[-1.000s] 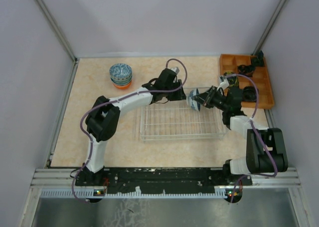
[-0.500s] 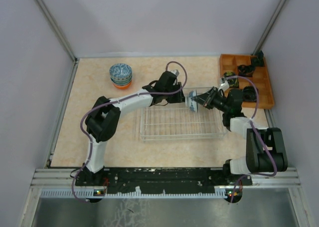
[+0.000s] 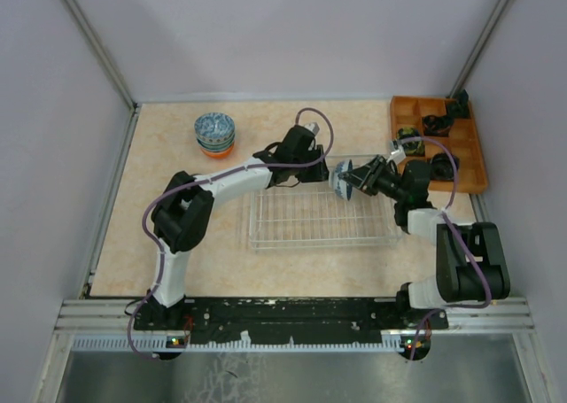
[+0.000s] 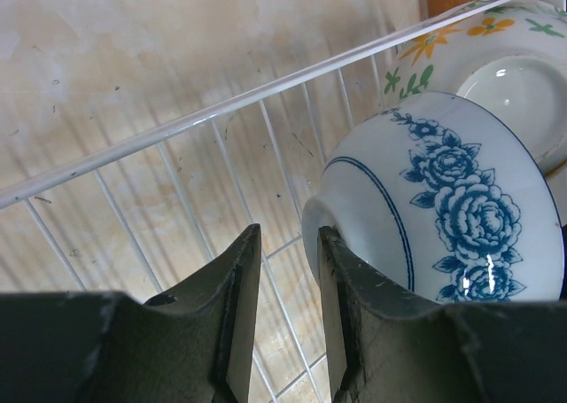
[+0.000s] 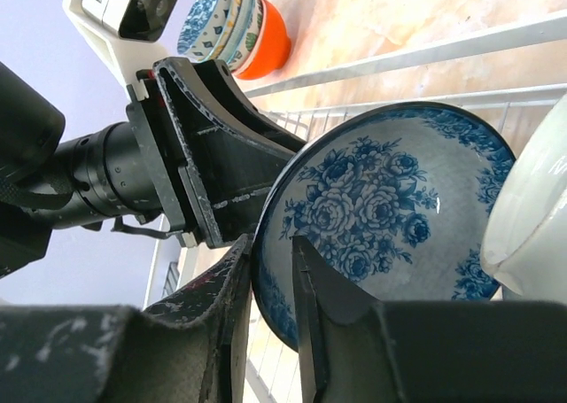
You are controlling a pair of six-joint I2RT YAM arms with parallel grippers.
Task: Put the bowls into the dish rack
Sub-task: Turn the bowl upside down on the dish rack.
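The blue bowl stands slanted across the rack's wires, so my right gripper should retake its rim [image 5: 267,221] and turn it square while my left gripper steadies its foot.
A white bowl with blue roses [image 3: 339,180] [image 4: 443,217] [image 5: 372,199] stands on edge at the far right end of the wire dish rack [image 3: 301,219] [image 4: 221,111] [image 5: 425,53]. It leans against a second bowl with orange and green flowers [image 4: 496,58] [image 5: 532,208]. My right gripper [image 3: 353,178] [image 5: 270,241] straddles the blue bowl's rim, its jaws parted with a gap at the inner finger. My left gripper [image 3: 321,168] [image 4: 288,235] is mostly closed, and its right finger [image 4: 341,306] lies against the bowl's foot. A stack of bowls [image 3: 214,133] [image 5: 235,22], orange at the bottom, stands at the far left.
An orange wooden compartment tray [image 3: 409,115] with black items sits at the back right, just beyond my right arm. The two grippers face each other closely over the rack's far rim. Walls enclose the table on three sides.
My right gripper's jaws have loosened around the bowl's rim. Both grippers and the bowl have edged slightly left and toward the front.
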